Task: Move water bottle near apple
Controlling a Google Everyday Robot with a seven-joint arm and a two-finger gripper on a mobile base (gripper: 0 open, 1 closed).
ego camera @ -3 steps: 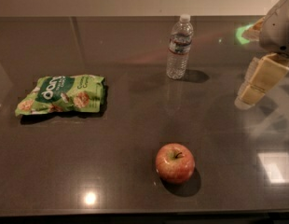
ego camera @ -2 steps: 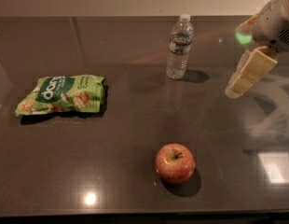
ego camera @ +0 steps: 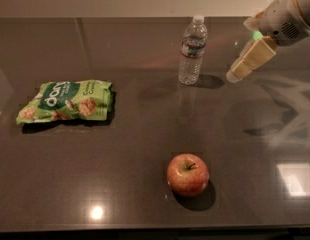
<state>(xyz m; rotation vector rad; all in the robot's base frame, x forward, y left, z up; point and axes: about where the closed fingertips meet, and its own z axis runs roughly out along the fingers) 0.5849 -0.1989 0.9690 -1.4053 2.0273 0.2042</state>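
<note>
My gripper will grab the upper half (ego camera: 194, 40) of the water bottle, just under its white cap.
The water bottle (ego camera: 193, 51), clear and ribbed with a white cap and a dark label band, stands upright at the back middle of the dark table (ego camera: 145, 134). The red apple (ego camera: 188, 174) with yellowish patches and a short stem sits near the front edge, well in front of the bottle. My gripper (ego camera: 238, 72) hangs at the right, above the table, a short way to the right of the bottle's lower half and not touching it. It holds nothing.
A green snack bag (ego camera: 67, 101) lies flat at the left. A pale wall runs behind the table's far edge. Bright light reflections show on the tabletop at the right and front.
My gripper has moved left and toward the back of the table, closing in on the water bottle. The bottle, the apple and the bag have not moved.
</note>
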